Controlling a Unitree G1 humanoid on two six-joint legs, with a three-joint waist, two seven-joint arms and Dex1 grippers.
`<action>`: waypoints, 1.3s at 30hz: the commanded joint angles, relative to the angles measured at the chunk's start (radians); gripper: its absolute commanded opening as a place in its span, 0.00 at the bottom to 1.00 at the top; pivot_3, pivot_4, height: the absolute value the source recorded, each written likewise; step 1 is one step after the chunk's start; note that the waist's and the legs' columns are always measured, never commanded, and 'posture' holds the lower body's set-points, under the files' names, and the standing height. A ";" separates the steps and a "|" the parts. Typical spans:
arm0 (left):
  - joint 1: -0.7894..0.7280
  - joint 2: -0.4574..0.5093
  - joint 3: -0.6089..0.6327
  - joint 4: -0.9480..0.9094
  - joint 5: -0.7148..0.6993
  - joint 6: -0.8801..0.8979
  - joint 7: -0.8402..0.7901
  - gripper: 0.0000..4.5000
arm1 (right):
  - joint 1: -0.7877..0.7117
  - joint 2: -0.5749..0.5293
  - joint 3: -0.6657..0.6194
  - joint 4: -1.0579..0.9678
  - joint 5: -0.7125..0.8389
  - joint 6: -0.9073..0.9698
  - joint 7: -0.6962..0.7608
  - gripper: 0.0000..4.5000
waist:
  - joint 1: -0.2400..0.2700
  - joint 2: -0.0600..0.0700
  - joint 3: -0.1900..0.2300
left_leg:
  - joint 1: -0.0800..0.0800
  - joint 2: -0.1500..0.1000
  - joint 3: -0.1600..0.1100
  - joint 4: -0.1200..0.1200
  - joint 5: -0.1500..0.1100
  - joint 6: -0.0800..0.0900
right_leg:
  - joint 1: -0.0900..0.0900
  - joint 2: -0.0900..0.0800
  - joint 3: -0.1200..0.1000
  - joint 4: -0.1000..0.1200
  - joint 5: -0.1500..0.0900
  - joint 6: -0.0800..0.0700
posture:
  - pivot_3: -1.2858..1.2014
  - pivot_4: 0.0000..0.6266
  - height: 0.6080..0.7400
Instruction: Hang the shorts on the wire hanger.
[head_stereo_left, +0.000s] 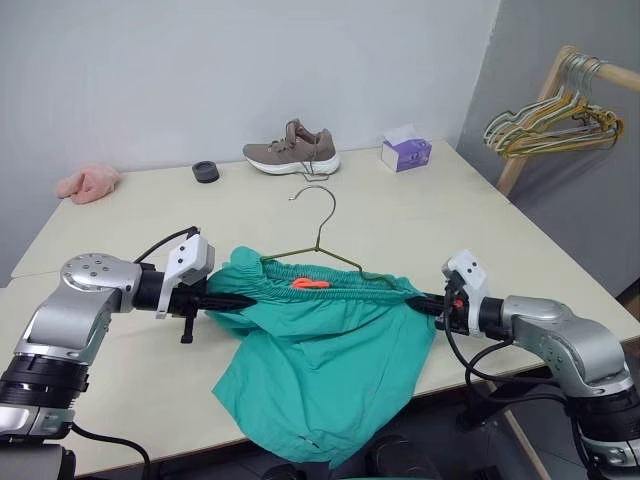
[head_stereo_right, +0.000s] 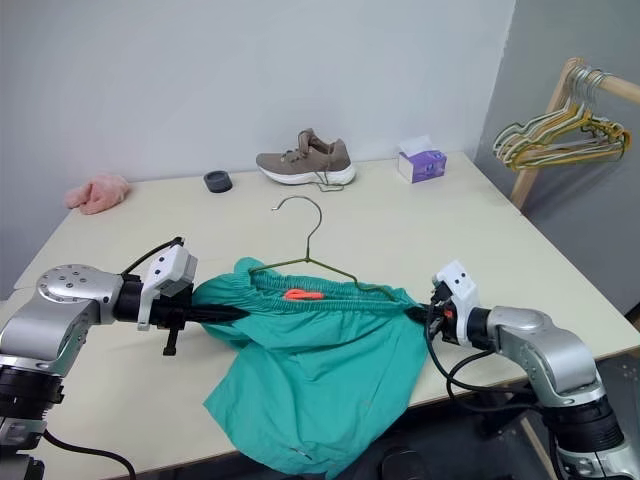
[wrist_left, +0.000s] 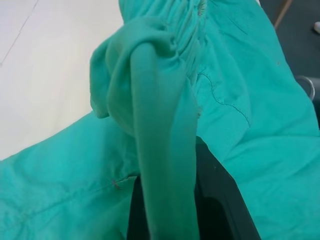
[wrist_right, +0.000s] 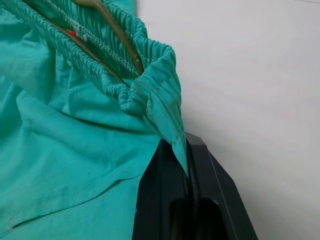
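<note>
My right gripper holds only a thin fold of the shorts, away from the hanger's end; it should open and grab the waistband's thick gathered corner (wrist_right: 150, 96).
The teal-green shorts (head_stereo_left: 320, 350) are stretched between my two grippers over the table's front edge, legs drooping off it. Their gathered waistband with a small orange tag (head_stereo_left: 309, 284) faces up. My left gripper (head_stereo_left: 238, 299) is shut on the waistband's left end, the cloth pinched between its black fingers (wrist_left: 220, 200). My right gripper (head_stereo_left: 420, 300) is shut on only a thin fold of the shorts beside the right end of the waistband (wrist_right: 165, 120). The olive wire hanger (head_stereo_left: 318, 232) is held up off the table by the shorts, with its hook pointing up and its shoulders tucked inside the waistband opening; its wire (wrist_right: 115, 30) runs along the elastic.
At the back of the cream table (head_stereo_left: 420, 210) are a tan shoe (head_stereo_left: 292, 150), a tissue box (head_stereo_left: 405, 152), a black round lid (head_stereo_left: 205, 171) and a pink cloth (head_stereo_left: 87, 183). At the right, a wooden rack (head_stereo_left: 545, 100) carries bunched pale hangers (head_stereo_left: 555, 125).
</note>
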 joint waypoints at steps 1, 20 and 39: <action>-0.018 0.014 0.028 0.036 0.030 -0.022 0.018 0.00 | -0.013 -0.049 -0.038 -0.031 -0.008 0.009 -0.004 0.01 | 0.000 0.000 0.000 | 0.000 0.000 0.000 0.000 0.000 0.000 | 0.000 0.000 0.000 0.000 0.000 0.000 | 0.42 0.00 1.00; -0.024 -0.095 -0.080 -0.051 0.040 -0.007 -0.006 0.00 | -0.208 -0.207 0.231 -0.144 -0.127 -0.077 0.178 0.10 | -0.003 0.000 0.000 | 0.000 0.000 0.000 0.000 0.000 0.000 | -0.001 -0.001 -0.001 -0.001 -0.001 0.002 | 0.41 0.00 1.00; 0.002 -0.117 -0.082 -0.102 0.029 0.033 -0.019 0.00 | -0.172 -0.233 0.271 -0.078 -0.177 -0.102 0.239 0.50 | -0.005 0.000 0.000 | 0.000 0.000 0.001 0.000 0.000 0.000 | 0.000 0.000 0.000 -0.001 -0.002 0.003 | 0.41 0.00 1.00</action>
